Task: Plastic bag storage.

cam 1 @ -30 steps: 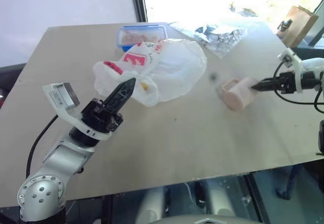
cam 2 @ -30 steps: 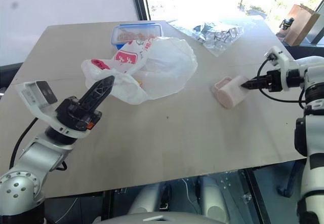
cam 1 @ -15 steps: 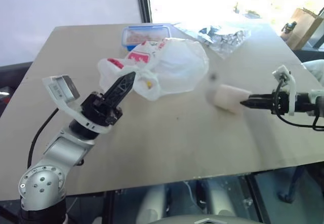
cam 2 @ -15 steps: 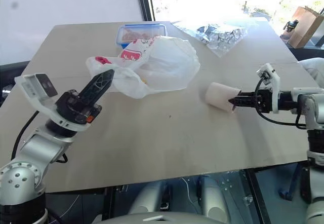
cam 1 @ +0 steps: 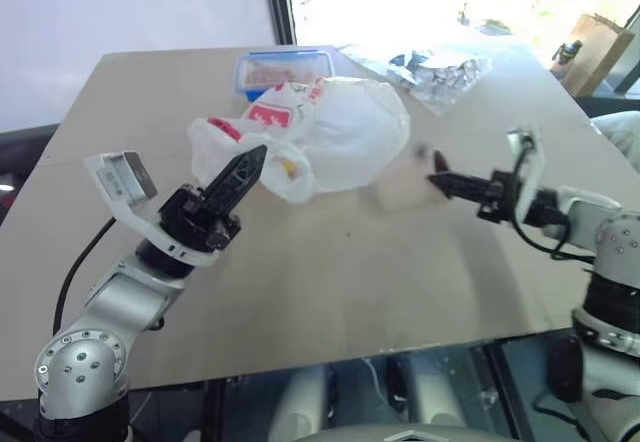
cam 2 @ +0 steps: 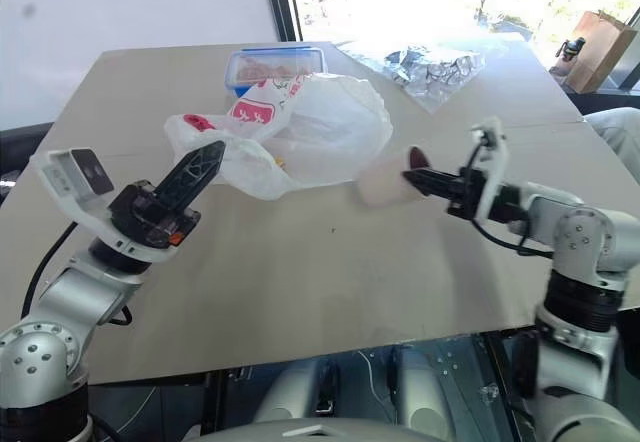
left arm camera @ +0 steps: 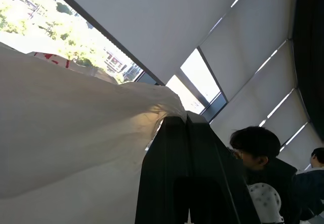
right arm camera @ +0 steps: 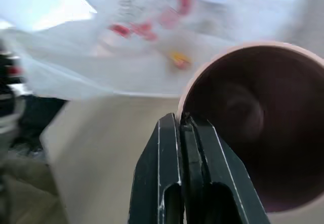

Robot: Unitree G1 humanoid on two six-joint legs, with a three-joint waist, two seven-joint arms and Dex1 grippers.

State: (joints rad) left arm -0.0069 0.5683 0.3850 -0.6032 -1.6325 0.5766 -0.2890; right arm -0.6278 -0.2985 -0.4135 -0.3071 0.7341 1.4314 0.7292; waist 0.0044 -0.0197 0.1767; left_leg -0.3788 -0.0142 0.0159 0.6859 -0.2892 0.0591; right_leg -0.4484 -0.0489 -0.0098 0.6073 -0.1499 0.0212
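Observation:
Next, my right gripper releases the pink cup inside the white plastic bag (cam 1: 323, 164), so that I leave it beside the small yellow item. The cup now hangs on its side beside the bag.
The plastic bag (cam 1: 335, 132), white and crinkly with red logos, lies at the middle of the table's far half. My left gripper (cam 1: 260, 154) points up at the bag's near left edge and is shut, with the thin plastic drawn taut from its fingertips (left arm camera: 174, 122). My right gripper (cam 2: 410, 175) reaches in from the right, level, and is shut on the rim of a pink cup (right arm camera: 253, 117). The cup (cam 2: 383, 184) hangs on its side just right of the bag, blurred by motion, its open mouth facing the gripper.
A blue-lidded food box (cam 1: 283, 69) sits behind the bag. Crumpled silvery foil (cam 1: 440, 70) lies at the far right of the table (cam 1: 300, 292). A brown paper bag (cam 1: 590, 50) stands beyond the right corner. A person (left arm camera: 260, 153) is at the table's right edge.
My right gripper closed on the pink cup's rim and carried it left from the table's right side to just beside the bag. The left gripper stayed in place.

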